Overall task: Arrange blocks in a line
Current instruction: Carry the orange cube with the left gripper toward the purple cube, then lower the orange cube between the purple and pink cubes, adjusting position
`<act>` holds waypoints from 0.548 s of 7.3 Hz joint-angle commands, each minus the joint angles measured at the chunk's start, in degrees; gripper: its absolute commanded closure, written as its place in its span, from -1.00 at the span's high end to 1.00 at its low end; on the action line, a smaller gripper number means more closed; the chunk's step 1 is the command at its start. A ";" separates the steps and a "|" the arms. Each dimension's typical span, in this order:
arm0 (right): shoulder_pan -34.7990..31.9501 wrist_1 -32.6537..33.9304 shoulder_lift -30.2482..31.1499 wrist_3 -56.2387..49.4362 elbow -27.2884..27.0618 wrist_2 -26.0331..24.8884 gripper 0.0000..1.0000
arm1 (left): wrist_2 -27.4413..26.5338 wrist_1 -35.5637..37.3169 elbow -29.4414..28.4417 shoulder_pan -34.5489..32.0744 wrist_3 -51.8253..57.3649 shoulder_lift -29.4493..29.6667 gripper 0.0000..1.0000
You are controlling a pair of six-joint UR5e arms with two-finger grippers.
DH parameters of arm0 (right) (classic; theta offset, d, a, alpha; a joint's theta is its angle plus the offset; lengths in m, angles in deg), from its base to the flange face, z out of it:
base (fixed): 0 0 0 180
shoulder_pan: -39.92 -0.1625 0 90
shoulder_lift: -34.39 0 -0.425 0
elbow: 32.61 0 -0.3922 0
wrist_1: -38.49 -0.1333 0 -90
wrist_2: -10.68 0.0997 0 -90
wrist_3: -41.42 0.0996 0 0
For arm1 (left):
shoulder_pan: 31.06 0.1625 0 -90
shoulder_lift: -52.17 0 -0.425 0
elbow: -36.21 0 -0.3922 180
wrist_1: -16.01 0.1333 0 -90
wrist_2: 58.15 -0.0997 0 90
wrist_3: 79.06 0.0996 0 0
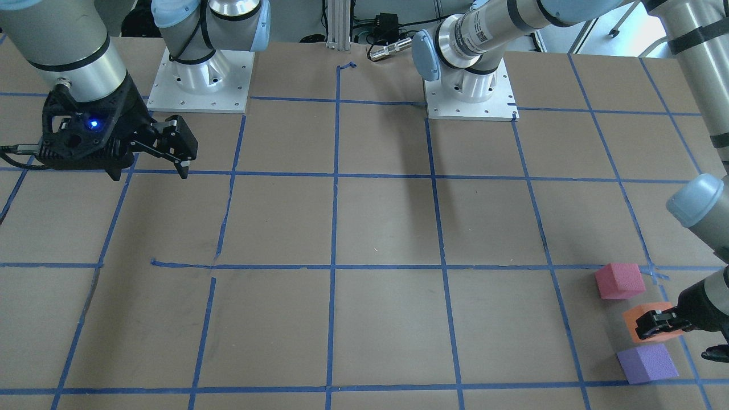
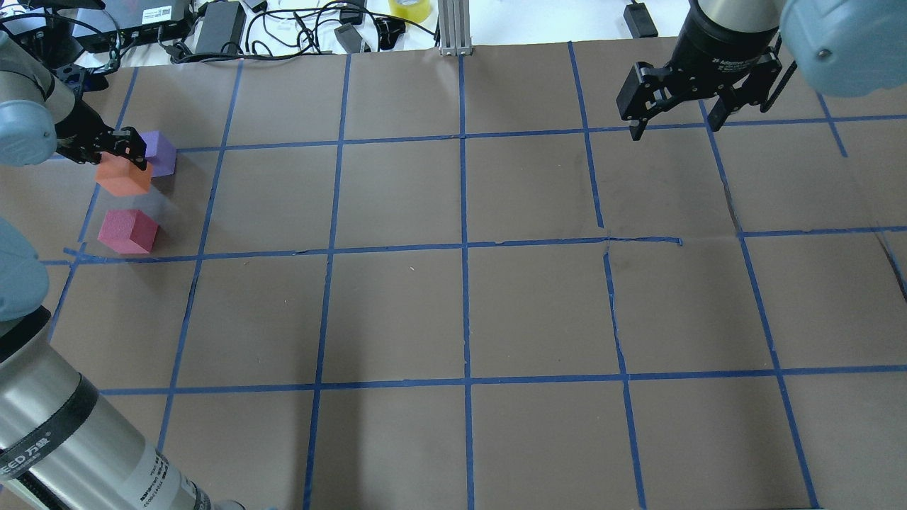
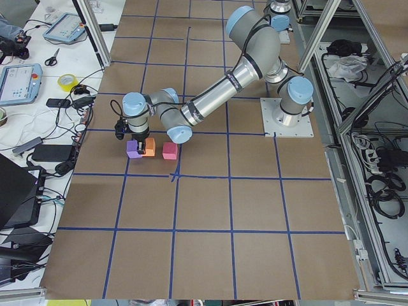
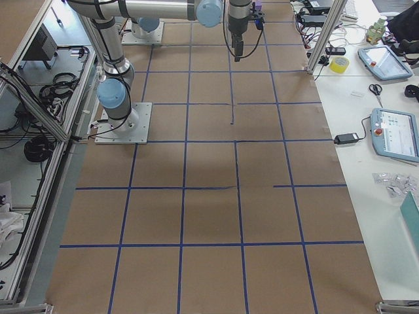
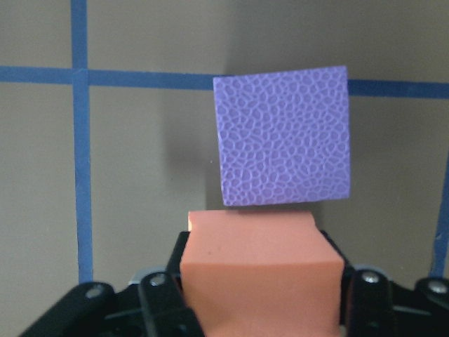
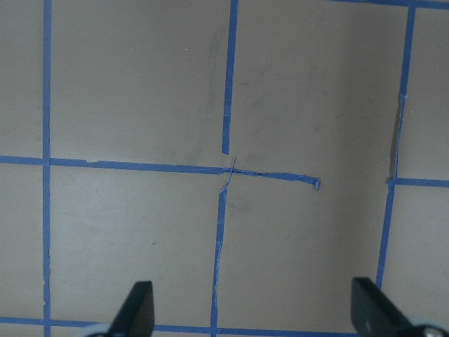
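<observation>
The robot's left gripper will let go of the orange block on the table [image 1: 632, 327] [image 5: 271, 281] between the pinkish-red block and the purple block.
The orange block [image 5: 259, 246] sits between the fingers of my left gripper [image 5: 263, 309], which is shut on it at the table's far left [image 2: 122, 180]. The purple block [image 5: 284, 137] lies just beyond it, almost touching, on the blue tape line [image 2: 161, 152]. The pinkish-red block [image 2: 127, 231] lies on the nearer side with a small gap. The three are in a rough row [image 1: 641, 316]. The orange block is held just above the table. My right gripper [image 2: 673, 126] is open and empty, high over the far right.
The brown table [image 2: 460, 312] carries a grid of blue tape lines. Cables, power bricks and a tape roll [image 2: 409, 8] lie beyond the far edge. The arm bases [image 1: 199, 82] are bolted at the robot's side.
</observation>
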 commanded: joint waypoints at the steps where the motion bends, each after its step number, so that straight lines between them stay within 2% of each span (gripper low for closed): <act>1: 0.35 -0.05 -0.21 -0.62 -0.03 -0.49 1.00 | 0.34 0.15 0.77 -0.07 -1.97 0.06 -1.00; 4: 0.44 0.03 -0.30 -0.45 -0.03 -0.40 1.00 | 0.34 2.08 3.49 -0.07 -0.14 0.14 -1.00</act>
